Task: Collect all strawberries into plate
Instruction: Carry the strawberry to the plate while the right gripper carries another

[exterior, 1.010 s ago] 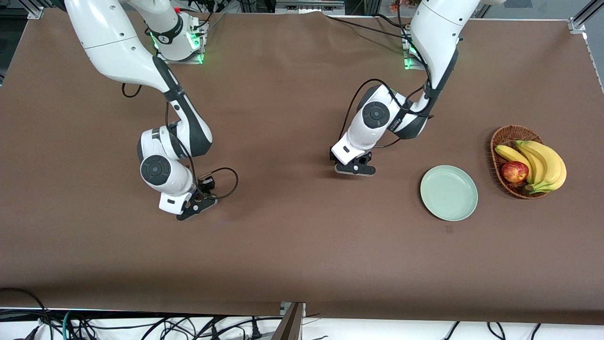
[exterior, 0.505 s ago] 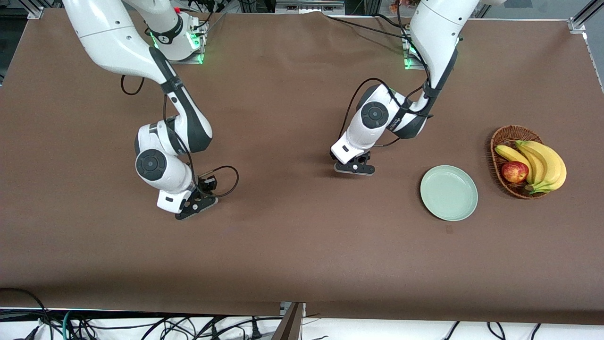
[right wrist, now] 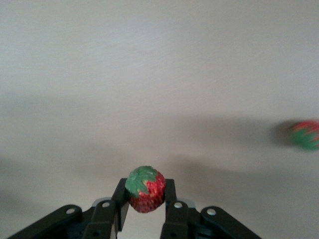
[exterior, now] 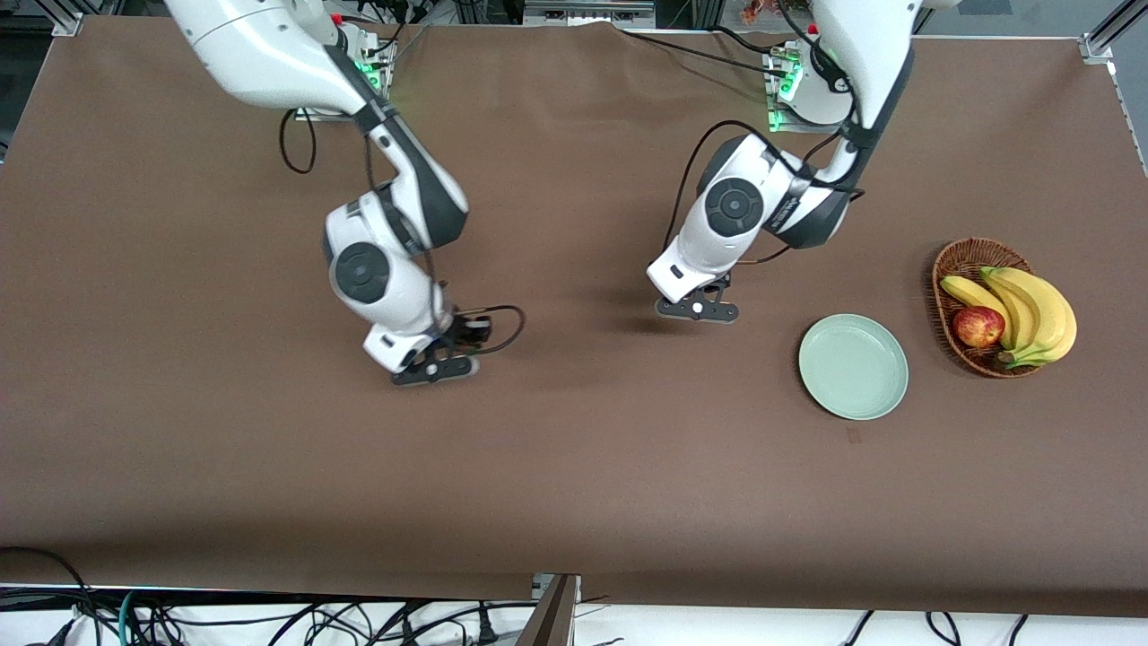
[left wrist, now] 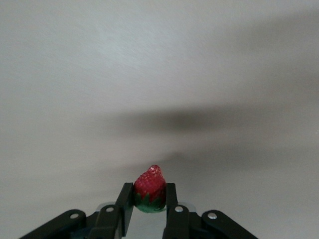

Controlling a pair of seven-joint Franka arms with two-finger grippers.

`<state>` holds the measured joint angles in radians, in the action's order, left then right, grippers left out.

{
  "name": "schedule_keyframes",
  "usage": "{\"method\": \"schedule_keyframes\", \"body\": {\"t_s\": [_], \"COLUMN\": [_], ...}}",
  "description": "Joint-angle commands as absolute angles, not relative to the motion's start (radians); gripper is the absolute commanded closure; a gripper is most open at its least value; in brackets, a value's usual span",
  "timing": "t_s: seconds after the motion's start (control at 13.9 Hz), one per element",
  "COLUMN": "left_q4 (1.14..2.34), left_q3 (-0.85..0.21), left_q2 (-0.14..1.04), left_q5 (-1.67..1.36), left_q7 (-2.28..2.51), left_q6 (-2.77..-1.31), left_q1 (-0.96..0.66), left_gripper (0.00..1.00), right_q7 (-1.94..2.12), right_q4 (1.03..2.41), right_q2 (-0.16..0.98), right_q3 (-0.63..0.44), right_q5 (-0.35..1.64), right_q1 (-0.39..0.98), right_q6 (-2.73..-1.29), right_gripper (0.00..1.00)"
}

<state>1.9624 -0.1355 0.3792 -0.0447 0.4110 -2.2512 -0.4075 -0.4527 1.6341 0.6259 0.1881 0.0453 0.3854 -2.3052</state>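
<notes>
Next, my right gripper sets the strawberry down on the bare brown cloth (exterior: 659, 330) near my left gripper, short of the plate. The strawberry is now held over the cloth.
A small red strawberry (left wrist: 149, 185) with a green cap sits pinched between the fingers of my left gripper (left wrist: 149, 193), point outward. That left gripper (exterior: 698, 310) hangs low over bare cloth, a short way from the pale green plate (exterior: 853, 366) toward the table's middle. My right gripper (right wrist: 145, 195) is shut on a second strawberry (right wrist: 148, 193), green cap showing. In the front view the right gripper (exterior: 435, 368) is over the cloth toward the right arm's end. A third strawberry (right wrist: 305, 134) lies blurred on the cloth in the right wrist view. The plate holds nothing.
A brown wicker basket (exterior: 952, 260) with bananas (exterior: 1031, 309) and a red apple (exterior: 978, 326) stands beside the plate at the left arm's end. Brown cloth covers the table. Cables hang below its front edge.
The left gripper has closed on its strawberry and shifted a little toward the plate. The right arm has carried its strawberry toward the middle of the table.
</notes>
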Motion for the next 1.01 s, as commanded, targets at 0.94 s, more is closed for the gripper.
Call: {"method": "schedule_keyframes", "body": {"t_s": [0.94], "left_q4": [1.854], "left_q3": [-0.133], "left_q2": [0.509], "left_q5": [0.035], "left_q7": [-1.081], "left_q6": [-2.1], "left_q1": [0.075], "left_gripper": [0.83], "right_q7": [-1.092], "right_q4": [1.128], "right_q2": [1.084], "right_q3": [0.178], "right_q5": [0.046], "right_q1": [0.747], "right_q6": [-2.647], "right_gripper": [0.94]}}
